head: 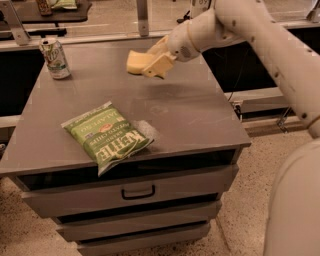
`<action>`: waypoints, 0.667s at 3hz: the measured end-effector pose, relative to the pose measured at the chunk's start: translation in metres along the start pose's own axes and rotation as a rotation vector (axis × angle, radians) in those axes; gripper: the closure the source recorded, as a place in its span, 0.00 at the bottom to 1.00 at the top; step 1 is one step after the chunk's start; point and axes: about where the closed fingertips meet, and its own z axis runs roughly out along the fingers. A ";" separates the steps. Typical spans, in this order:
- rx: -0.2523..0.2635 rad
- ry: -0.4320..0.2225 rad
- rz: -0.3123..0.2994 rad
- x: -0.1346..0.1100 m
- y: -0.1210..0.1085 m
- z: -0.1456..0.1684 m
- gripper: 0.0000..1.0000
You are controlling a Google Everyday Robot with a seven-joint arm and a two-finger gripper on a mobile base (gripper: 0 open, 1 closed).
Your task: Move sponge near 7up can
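The sponge, still a little above the grey cabinet top, will be set down on the grey cabinet top just beside the 7up can (78,68), on the side that faces my gripper.
The pale yellow sponge (135,62) is held in my gripper (150,62), shut on it, a little above the grey cabinet top (190,110) near its far middle. The 7up can (55,59), silver-white and green, stands upright at the far left corner of the top. The sponge is well to the right of the can, apart from it. My white arm (240,30) reaches in from the right.
A green Kettle chip bag (106,136) lies flat at the front left of the top. Drawers with a handle (138,192) sit below. A second table (50,12) stands behind at the far left. The robot's body (295,205) fills the lower right.
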 end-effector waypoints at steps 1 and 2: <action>-0.023 -0.024 -0.078 -0.053 0.000 0.057 1.00; -0.035 -0.033 -0.103 -0.083 -0.006 0.106 1.00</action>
